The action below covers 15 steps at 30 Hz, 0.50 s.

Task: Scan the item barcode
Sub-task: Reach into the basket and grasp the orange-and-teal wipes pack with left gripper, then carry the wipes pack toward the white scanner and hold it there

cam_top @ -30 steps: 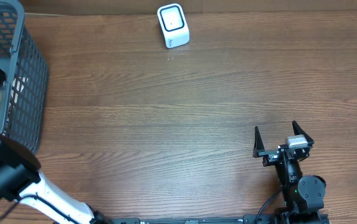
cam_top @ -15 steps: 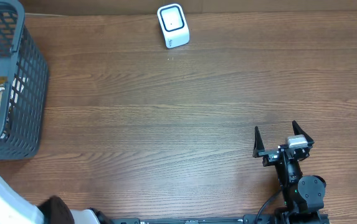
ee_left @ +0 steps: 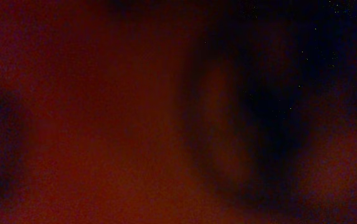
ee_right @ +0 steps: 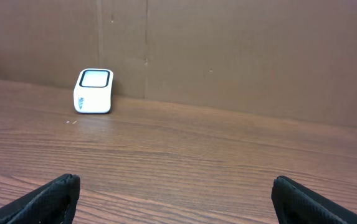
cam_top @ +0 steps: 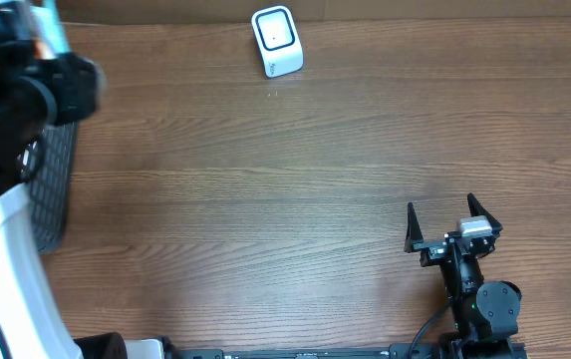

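Note:
My left gripper is going to set the item down. It will let go of it on the bare tabletop (cam_top: 317, 196) between the scanner and my right gripper.
The white barcode scanner (cam_top: 276, 40) stands at the table's far edge, with its window facing up; the right wrist view shows the scanner (ee_right: 93, 91) against the brown back wall. The item is hidden. My left arm (cam_top: 28, 88) is a dark blur over the basket at the top left. Its jaws cannot be made out there, and the left wrist view is only dark red blur. My right gripper (cam_top: 440, 221) rests near the front right, open, nothing between its fingers (ee_right: 58, 194).
A grey mesh basket (cam_top: 54, 189) sits at the left edge, mostly covered by the left arm. A brown cardboard wall (ee_right: 228, 50) runs behind the scanner. Bare wooden tabletop (cam_top: 265, 199) lies between the scanner and the right gripper.
My left arm has swung from the bottom left corner up over the basket, hiding its contents. The right arm and the scanner have not moved.

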{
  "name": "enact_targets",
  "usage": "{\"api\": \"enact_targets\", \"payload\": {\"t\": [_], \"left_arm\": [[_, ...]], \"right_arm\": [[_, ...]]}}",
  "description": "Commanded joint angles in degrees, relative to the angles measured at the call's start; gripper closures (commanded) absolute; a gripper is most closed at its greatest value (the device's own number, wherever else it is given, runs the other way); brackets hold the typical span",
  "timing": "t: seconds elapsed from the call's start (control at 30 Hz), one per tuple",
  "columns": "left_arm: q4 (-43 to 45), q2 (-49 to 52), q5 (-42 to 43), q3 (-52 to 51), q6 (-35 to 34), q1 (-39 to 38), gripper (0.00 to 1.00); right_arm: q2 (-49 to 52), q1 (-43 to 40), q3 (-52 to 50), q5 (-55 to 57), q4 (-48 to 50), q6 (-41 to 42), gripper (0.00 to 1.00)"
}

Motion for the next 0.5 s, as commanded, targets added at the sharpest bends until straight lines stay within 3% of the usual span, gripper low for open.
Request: {"api": "enact_targets", "payload": {"t": [0.0,0.23,0.47], "left_arm": [[1.8,-1.1,-3.6,-4.6,-4.3,-7.2,0.66],[10.7,-1.1,-4.8,-21.8,-8.7,-21.2,0.73],[30.4,-0.1,-4.9,-41.7,-14.1,-34.6,0.75]], "right_arm": [[-0.5,-0.3,-0.6,-0.2,0.3,-0.2,0.0],[-0.5,-0.3,-0.6,-0.3,0.3,-0.2,0.0],[-0.5,-0.3,-0.6,-0.2,0.3,-0.2,0.0]]}}
